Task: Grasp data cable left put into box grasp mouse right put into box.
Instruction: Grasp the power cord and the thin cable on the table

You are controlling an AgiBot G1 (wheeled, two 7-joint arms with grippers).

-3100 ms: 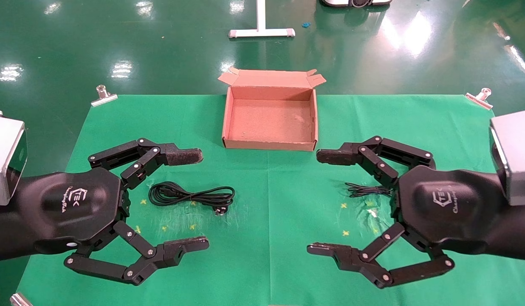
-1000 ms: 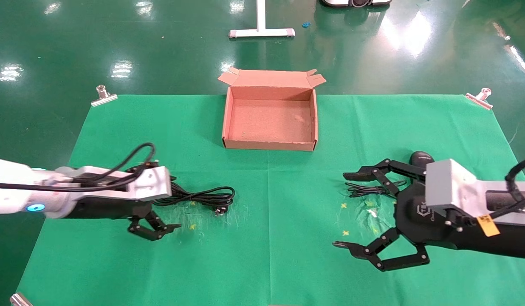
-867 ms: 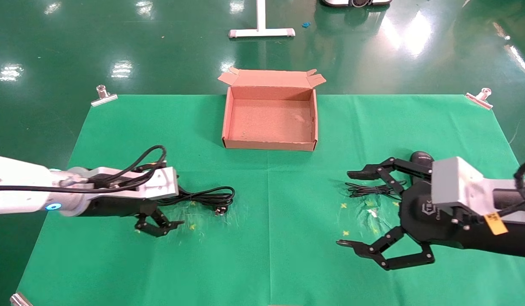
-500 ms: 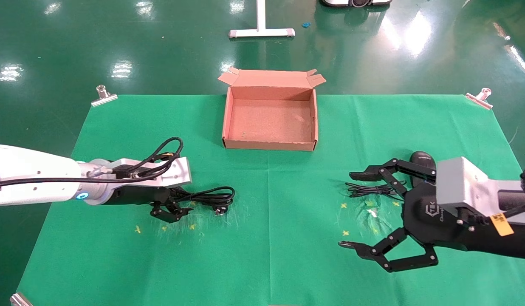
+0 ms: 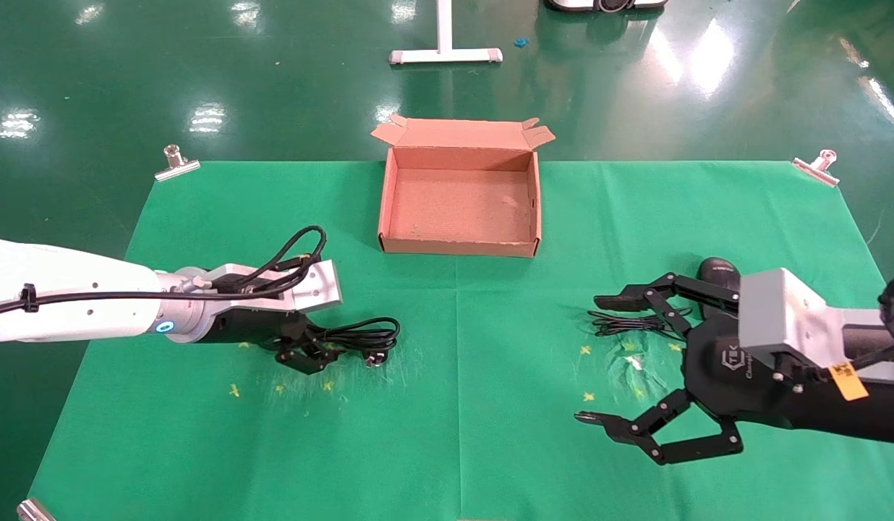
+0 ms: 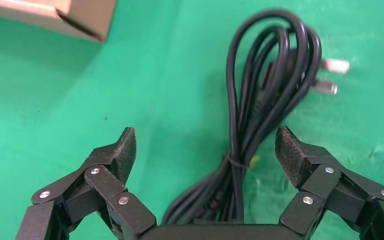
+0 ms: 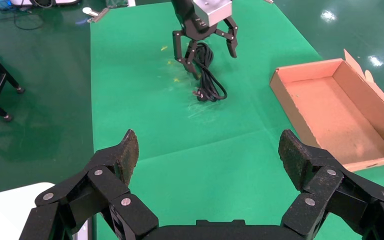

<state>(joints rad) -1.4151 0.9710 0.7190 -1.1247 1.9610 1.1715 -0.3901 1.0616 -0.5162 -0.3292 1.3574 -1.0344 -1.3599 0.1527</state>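
Observation:
I will close my right gripper on the bundled cord of the mouse (image 5: 622, 324), near the loops that face the power cable, so that the mouse hangs from it.
The power cable (image 5: 360, 334) lies bundled on the green cloth at left-centre, its plug toward the middle. My left gripper (image 5: 311, 347) is low over the cable's left end and open. In the left wrist view the gripper (image 6: 206, 145) has one finger on each side of the cable (image 6: 265, 85), not touching it. The mouse (image 5: 718, 271) sits at the right, partly hidden behind my right gripper's far finger, with its thin cord (image 5: 624, 323) beside it. My right gripper (image 5: 590, 358) hovers wide open and empty (image 7: 208, 145). The box (image 5: 461, 247) stands open and empty at the back centre.
Metal clips (image 5: 176, 163) (image 5: 816, 166) pin the green cloth (image 5: 454, 434) at its far corners. A white stand foot (image 5: 445, 52) is on the floor behind. The right wrist view also shows the box (image 7: 307, 127), the cable (image 7: 207, 75) and the left gripper (image 7: 207, 52).
My left gripper has come down toward the cloth until its open fingers stand either side of the cable bundle's left end. The right gripper has come lower, open. The cable, mouse and box have not moved.

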